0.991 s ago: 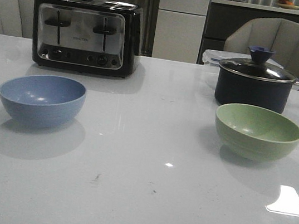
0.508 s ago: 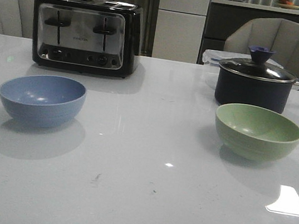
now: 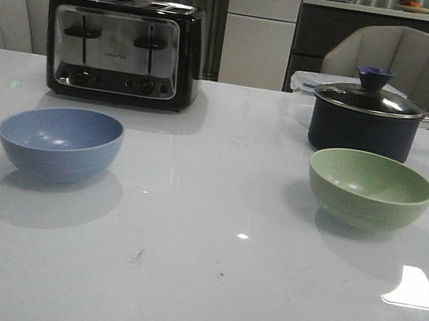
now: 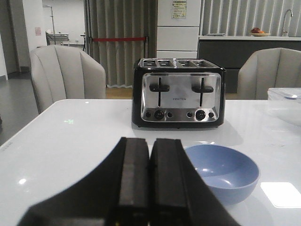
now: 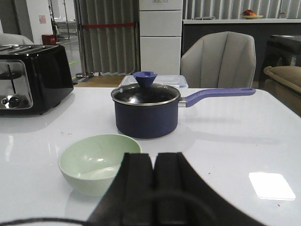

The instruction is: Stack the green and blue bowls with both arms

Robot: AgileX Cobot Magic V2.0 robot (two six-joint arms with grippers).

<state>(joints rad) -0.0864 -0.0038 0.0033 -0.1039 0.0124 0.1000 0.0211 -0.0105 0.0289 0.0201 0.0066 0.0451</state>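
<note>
Next, my right gripper grabs the green bowl by the bowl's rim (image 5: 141,150), on the side farthest from the blue bowl.
The dusty blue bowl (image 3: 59,142) sits upright and empty on the left of the white table. The sage green bowl (image 3: 369,188) sits upright and empty on the right, just in front of the navy pot. Neither arm shows in the front view. In the left wrist view my left gripper (image 4: 150,141) is shut and empty, close to the blue bowl (image 4: 225,172) and apart from it. In the right wrist view my right gripper (image 5: 154,155) is shut and empty, beside the green bowl (image 5: 94,160), with a thin black cable across its base.
A black and chrome toaster (image 3: 123,50) stands at the back left. A dark navy pot (image 3: 366,119) with a glass lid and a purple handle stands behind the green bowl, with a clear plastic box (image 3: 307,81) behind it. Chairs stand beyond the table's far edge.
</note>
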